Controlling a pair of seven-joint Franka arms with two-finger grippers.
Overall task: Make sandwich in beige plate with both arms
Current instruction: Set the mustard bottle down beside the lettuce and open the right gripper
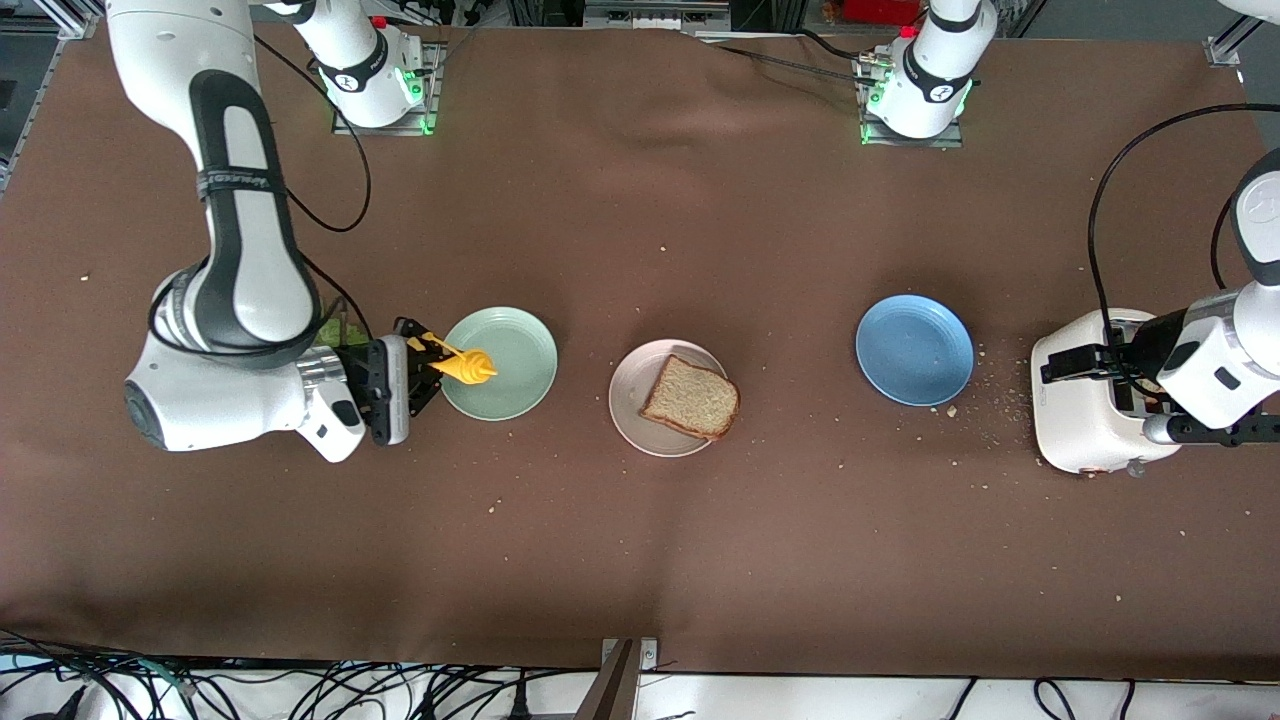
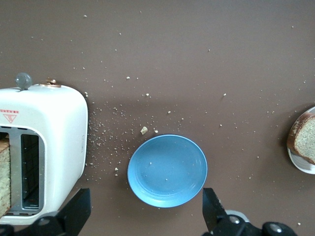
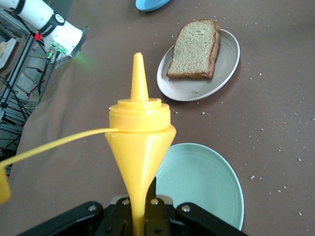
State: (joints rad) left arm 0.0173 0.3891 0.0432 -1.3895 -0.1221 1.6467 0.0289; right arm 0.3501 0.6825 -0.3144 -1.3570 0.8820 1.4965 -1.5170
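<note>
Next, I stand the yellow squeeze bottle on the brown cloth (image 1: pixel 410 348) between the mint-green plate and green lettuce, using my right gripper.
The beige plate (image 1: pixel 625 395) (image 3: pixel 224 73) lies mid-table with one brown bread slice (image 1: pixel 690 398) (image 3: pixel 194 49) on it. My right gripper (image 1: pixel 420 370) (image 3: pixel 142 206) is shut on the thin lower end of a yellow squeeze bottle (image 1: pixel 465 367) (image 3: pixel 140 137). The bottle hangs over the rim of a mint-green plate (image 1: pixel 520 350) (image 3: pixel 206 191), its nozzle toward the beige plate and its cap dangling on a tether. Above a white toaster (image 1: pixel 1085 420) (image 2: pixel 54 128), my left gripper (image 1: pixel 1060 365) (image 2: pixel 145 211) stands open and empty. Another bread slice (image 2: pixel 4 177) sits in a toaster slot.
An empty blue plate (image 1: pixel 915 350) (image 2: pixel 167 169) lies between the beige plate and the toaster. Crumbs are scattered on the brown cloth around the toaster and the blue plate.
</note>
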